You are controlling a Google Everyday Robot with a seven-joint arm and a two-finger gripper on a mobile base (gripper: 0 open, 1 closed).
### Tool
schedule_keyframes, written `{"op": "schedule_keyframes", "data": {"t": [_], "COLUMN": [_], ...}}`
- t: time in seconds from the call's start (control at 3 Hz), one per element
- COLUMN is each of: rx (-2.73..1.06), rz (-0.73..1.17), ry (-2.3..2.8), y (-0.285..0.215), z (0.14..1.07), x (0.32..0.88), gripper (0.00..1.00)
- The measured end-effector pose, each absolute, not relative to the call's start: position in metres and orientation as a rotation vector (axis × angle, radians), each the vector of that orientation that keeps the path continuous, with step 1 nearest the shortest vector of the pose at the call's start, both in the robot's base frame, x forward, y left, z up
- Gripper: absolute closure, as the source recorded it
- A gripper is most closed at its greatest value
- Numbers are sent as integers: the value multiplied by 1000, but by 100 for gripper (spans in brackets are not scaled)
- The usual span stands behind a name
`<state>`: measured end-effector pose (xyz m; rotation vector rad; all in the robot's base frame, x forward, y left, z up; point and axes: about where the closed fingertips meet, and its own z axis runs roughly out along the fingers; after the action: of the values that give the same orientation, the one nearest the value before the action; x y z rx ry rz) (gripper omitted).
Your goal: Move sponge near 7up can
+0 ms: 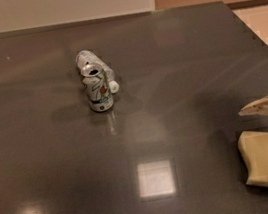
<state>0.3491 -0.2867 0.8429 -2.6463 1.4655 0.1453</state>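
Observation:
I need to close my gripper on the far end (259, 141) of the sponge, which is the end away from the front edge of the table.
The sponge (264, 158), a pale yellow foam slab with a wavy bend, lies flat on the dark table (167, 63) near its front right corner. The 7up can (98, 89), silver-white with green lettering and a red spot, stands upright left of the table's middle, far from the sponge. My gripper (263, 105) comes in from the right edge, just above and behind the sponge; only a pale finger tip shows, apart from the sponge.
A silvery-clear bottle with a white cap (99, 70) lies on its side right behind the can, touching or nearly touching it. The table's right edge runs close to the sponge. A beige floor (262, 23) shows beyond it.

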Motion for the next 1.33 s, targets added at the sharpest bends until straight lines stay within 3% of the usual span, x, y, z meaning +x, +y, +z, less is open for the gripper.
{"op": "schedule_keyframes", "data": {"t": [0.33, 0.67, 1.33], "rx": [-2658, -2670, -2641], "rz": [155, 170, 177], "ry": [1449, 1432, 1456], "y": [-277, -266, -255], "z": [839, 836, 840], "x": [347, 345, 353], "gripper": [0, 18, 64]}}
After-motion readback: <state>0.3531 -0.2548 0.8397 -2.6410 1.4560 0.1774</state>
